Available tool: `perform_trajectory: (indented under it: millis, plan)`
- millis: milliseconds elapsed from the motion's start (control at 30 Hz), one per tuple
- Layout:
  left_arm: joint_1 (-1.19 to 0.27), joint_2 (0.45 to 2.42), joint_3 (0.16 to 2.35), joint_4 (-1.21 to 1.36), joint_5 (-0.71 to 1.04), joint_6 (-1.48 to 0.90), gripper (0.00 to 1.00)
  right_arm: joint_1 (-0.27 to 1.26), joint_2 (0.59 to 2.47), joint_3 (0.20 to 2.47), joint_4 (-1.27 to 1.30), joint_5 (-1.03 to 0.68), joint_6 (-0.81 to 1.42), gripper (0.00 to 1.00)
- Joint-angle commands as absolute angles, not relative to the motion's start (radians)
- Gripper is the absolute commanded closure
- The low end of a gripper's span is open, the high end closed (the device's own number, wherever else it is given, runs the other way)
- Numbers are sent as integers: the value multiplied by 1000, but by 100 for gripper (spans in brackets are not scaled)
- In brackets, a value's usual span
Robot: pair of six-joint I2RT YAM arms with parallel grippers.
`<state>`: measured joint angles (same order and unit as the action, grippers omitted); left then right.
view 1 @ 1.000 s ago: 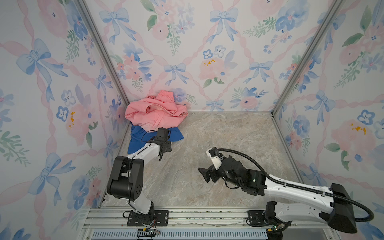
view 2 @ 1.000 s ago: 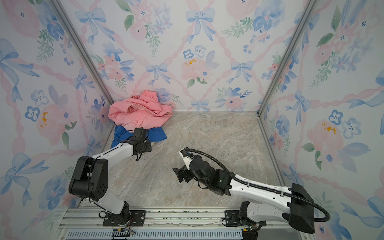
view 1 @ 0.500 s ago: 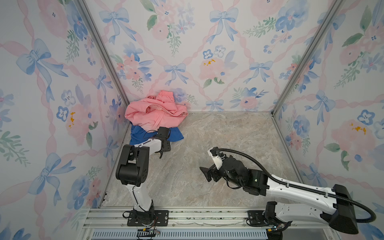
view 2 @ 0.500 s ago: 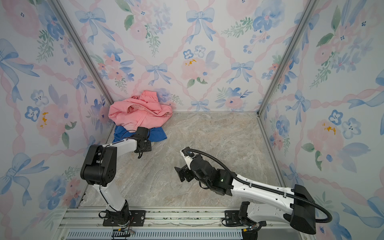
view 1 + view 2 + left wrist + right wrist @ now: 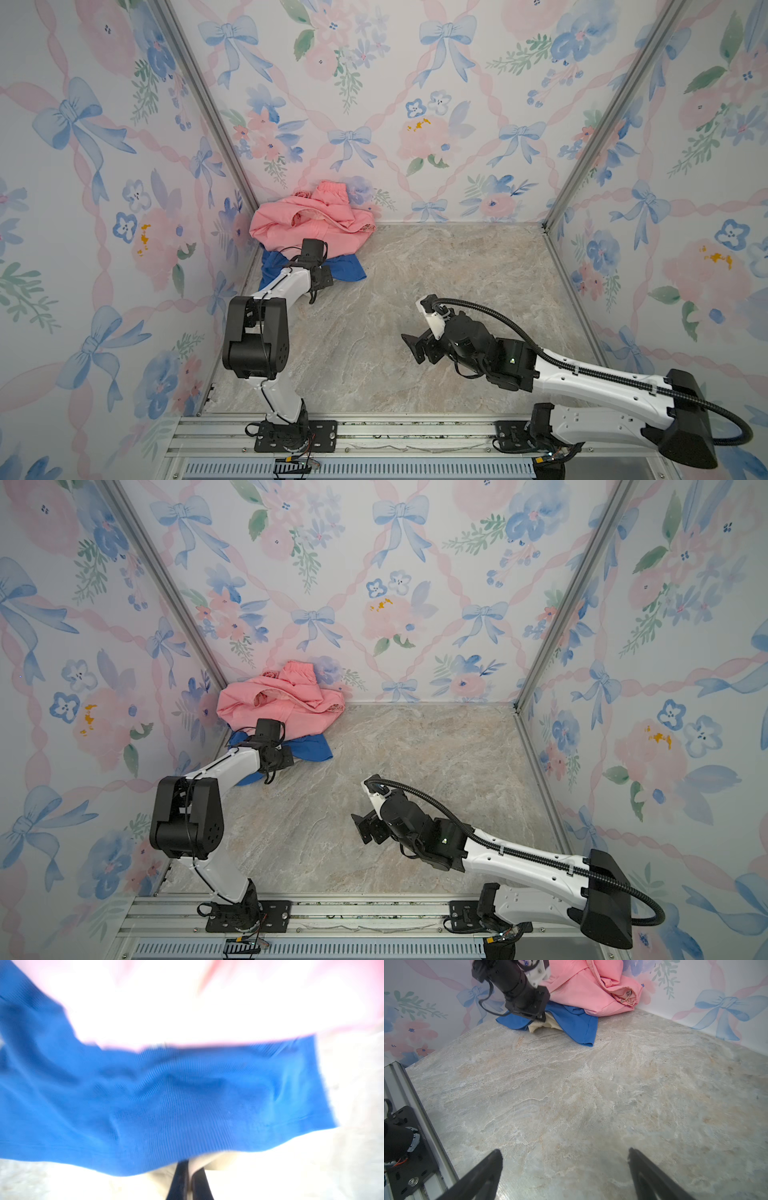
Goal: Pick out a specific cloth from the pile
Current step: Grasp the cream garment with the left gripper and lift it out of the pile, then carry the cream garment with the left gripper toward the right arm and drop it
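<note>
I should use my left gripper to set the cream cloth free on the bare marble floor [image 5: 449, 317], by my right gripper.
The pile sits in the back left corner: a salmon-pink garment [image 5: 307, 220] [image 5: 278, 700] [image 5: 587, 991] lies on top of a royal blue cloth [image 5: 351, 269] [image 5: 318, 746] [image 5: 166, 1095] [image 5: 577, 1022]. A fold of the pale cream cloth [image 5: 544, 1024] [image 5: 218, 1164] peeks out from under the blue one; the top views hide it. My left gripper [image 5: 190, 1178] [image 5: 539, 1018] [image 5: 326, 277] is at the pile's front edge, shut on that cream fold. My right gripper [image 5: 564, 1152] [image 5: 415, 349] [image 5: 363, 827] hovers low over the marble floor, open and empty, pointing toward the pile.
Floral walls close in the back and both sides, with aluminium corner posts [image 5: 208, 104] [image 5: 602, 124]. The left arm's elbow block [image 5: 255, 332] stands tall near the left wall. A mounting rail [image 5: 374, 432] runs along the front. The marble floor [image 5: 457, 270] stretches right of the pile.
The left arm's elbow has swung up and toward the pile while its gripper stayed at the pile's edge and closed. The right arm has barely moved.
</note>
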<state>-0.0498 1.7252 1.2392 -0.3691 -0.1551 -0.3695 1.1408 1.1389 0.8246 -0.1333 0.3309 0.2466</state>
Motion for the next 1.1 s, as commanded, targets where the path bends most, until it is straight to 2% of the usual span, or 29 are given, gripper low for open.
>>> perform_trajectory:
  millis: [0, 100, 267, 367, 433, 567, 667, 767, 967, 1067]
  plan:
    - [-18, 1604, 1419, -375, -118, -399, 100, 1147, 1128, 843, -163, 351, 245, 3]
    - [-2, 1600, 1604, -371, -76, -424, 100, 1147, 1120, 828, -146, 349, 260, 3]
    - [-29, 1671, 2105, -310, 41, -457, 100, 1147, 1090, 818, -154, 370, 280, 3]
    - [-154, 1764, 2472, -212, 60, -385, 100, 1144, 1051, 807, -192, 464, 305, 3]
    - [-255, 1821, 2641, -125, 82, -348, 100, 1131, 1014, 791, -233, 530, 340, 3]
    - [-353, 1802, 2521, 104, 202, -532, 100, 1050, 906, 754, -349, 606, 442, 3]
    - [-430, 1826, 2397, 146, 334, -559, 100, 997, 797, 732, -429, 630, 441, 3]
    - [-525, 1920, 2387, 64, 395, -491, 100, 940, 696, 740, -536, 644, 419, 3]
    - [-641, 2023, 2388, 27, 358, -402, 100, 859, 486, 765, -711, 672, 402, 3]
    - [-646, 1994, 2277, -21, 329, -414, 100, 837, 406, 759, -757, 687, 395, 3]
